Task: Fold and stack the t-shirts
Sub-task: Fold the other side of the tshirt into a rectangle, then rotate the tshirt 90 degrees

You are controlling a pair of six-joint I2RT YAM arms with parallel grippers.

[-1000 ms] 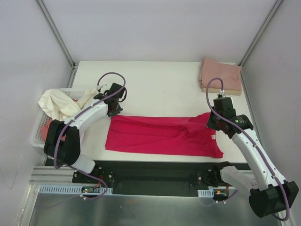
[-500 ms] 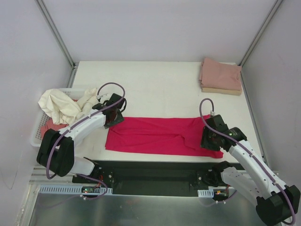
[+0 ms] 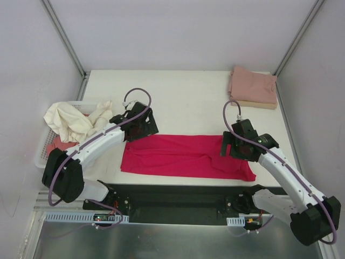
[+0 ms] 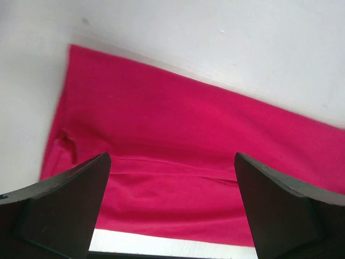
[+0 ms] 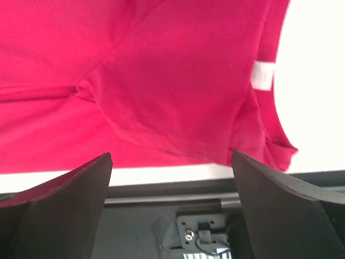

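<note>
My left gripper is to close on the far hem corner [image 3: 127, 143] [image 4: 74, 52] of the crimson-red t-shirt, at the end away from the shirt's collar.
A crimson-red t-shirt [image 3: 183, 156] lies folded into a long flat band along the table's near edge; it also fills the left wrist view [image 4: 178, 145] and the right wrist view [image 5: 161, 81]. My left gripper [image 3: 141, 128] hovers above the band's left end, jaws wide apart and empty. Over the band's right end my right gripper [image 3: 233, 145] stands open too, holding nothing. A small white label [image 5: 262, 74] shows near the shirt's collar end. Two folded t-shirts, a dusty pink one [image 3: 252, 85] on a tan one [image 3: 259, 104], sit stacked at the far right corner.
A white lattice basket [image 3: 46, 151] stands off the table's left side, holding a crumpled cream shirt [image 3: 73, 120] and a salmon-pink one [image 3: 58, 144]. The table's near edge and the black rail [image 5: 205, 189] below it show under the right gripper.
Both grippers went from shut on the red shirt's far edge to wide open. They brought that edge toward the near side, leaving a narrower band, then lifted off.
</note>
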